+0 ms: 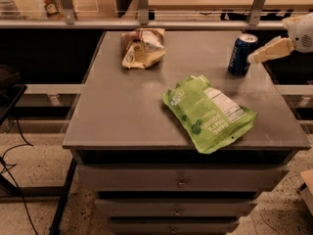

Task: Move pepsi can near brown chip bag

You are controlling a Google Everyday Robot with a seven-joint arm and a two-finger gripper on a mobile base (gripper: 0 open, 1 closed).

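I should close my gripper on the middle of the pepsi can (243, 55), about halfway between its top and its bottom.
The pepsi can (241, 54) stands upright near the far right corner of the grey table (122, 111). The brown chip bag (141, 47) lies crumpled at the far left of the table top. My gripper (255, 57) comes in from the right edge of the view, its cream finger (270, 50) pointing left, with the tip right beside the can's right side. Whether it touches the can does not show.
A large lime-green bag (209, 111) lies flat on the table's front right. The table has drawers (181, 182) below. A railing (142, 13) and a glass partition run behind the table. Cables lie on the floor at left.
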